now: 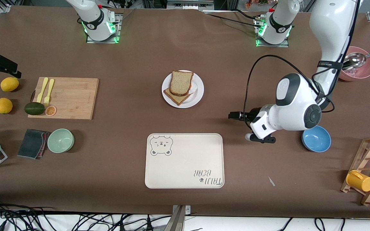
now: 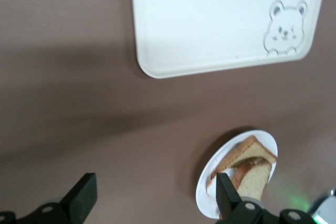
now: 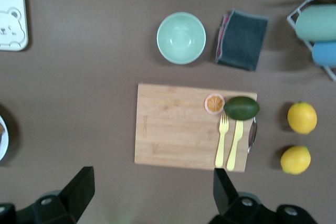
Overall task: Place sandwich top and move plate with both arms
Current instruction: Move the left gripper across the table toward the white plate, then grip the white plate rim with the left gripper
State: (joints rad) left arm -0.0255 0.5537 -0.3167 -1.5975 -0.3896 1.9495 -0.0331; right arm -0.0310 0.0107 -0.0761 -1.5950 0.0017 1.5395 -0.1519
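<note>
The robot's left gripper should next move to the rim of the white plate (image 1: 202,93) (image 2: 197,191), on the side toward the blue bowl, and close there.
The sandwich top (image 1: 181,82), a pale speckled slice, lies on a lower slice (image 1: 176,98) on the white plate (image 1: 198,93) at mid-table. My left gripper (image 1: 235,115) is open and empty. It hangs well above bare table between the plate and the blue bowl, toward the left arm's end. Its wrist view shows the open gripper (image 2: 155,195), the plate (image 2: 203,195) and the sandwich (image 2: 256,179). My right gripper (image 3: 152,188) is open and empty, high over the table beside the wooden cutting board (image 3: 178,127). It shows at the left edge of the front view.
A cream bear-printed tray (image 1: 185,160) lies nearer the front camera than the plate. The cutting board (image 1: 66,98) holds a fork, a knife, an avocado and an orange slice. A blue bowl (image 1: 316,138), a green bowl (image 1: 60,140), a pink bowl (image 1: 358,69) and a mug rack (image 1: 368,170) stand around.
</note>
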